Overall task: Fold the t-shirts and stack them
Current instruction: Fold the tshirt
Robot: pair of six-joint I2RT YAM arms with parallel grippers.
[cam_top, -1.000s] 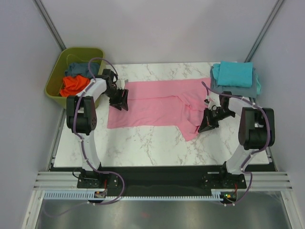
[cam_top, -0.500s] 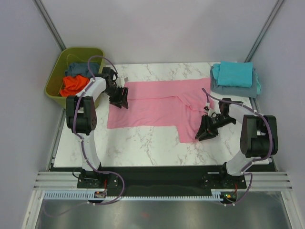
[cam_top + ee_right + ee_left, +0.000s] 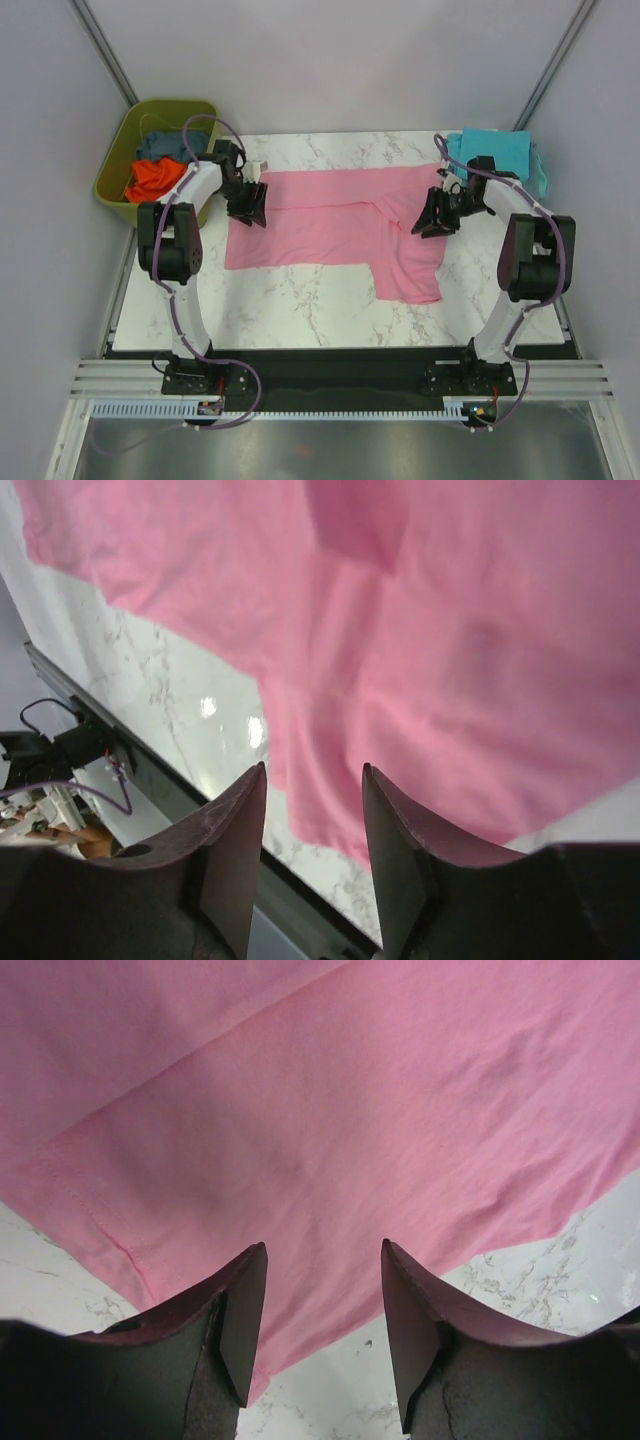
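Next, I close my right gripper on the light pink t-shirt's outer front corner [image 3: 438, 296], on the folded turquoise t-shirt's table side.
A light pink t-shirt [image 3: 320, 225] lies spread flat on the marble table [image 3: 300, 300], with one part reaching toward the front right. My left gripper [image 3: 248, 205] hovers open over the shirt's left edge. In the left wrist view the pink cloth [image 3: 350, 1110] lies below the open left gripper [image 3: 322, 1250], and nothing sits between the fingers. Over the shirt's right side my right gripper [image 3: 432, 215] is open and empty too. The right wrist view shows pink cloth [image 3: 480, 630] beneath that gripper [image 3: 313, 770]. A folded turquoise t-shirt [image 3: 490, 152] sits at the back right corner.
An olive-green tub [image 3: 115, 185] stands on the table's back left corner. It holds an orange t-shirt [image 3: 155, 178] and a slate blue one [image 3: 160, 146]. Grey walls enclose the table, and its front edge [image 3: 120, 750] shows in the right wrist view.
My right gripper opened and let go of the pink shirt's right part, which now lies flat toward the front. It then moved back toward the far right. The left arm barely moved.
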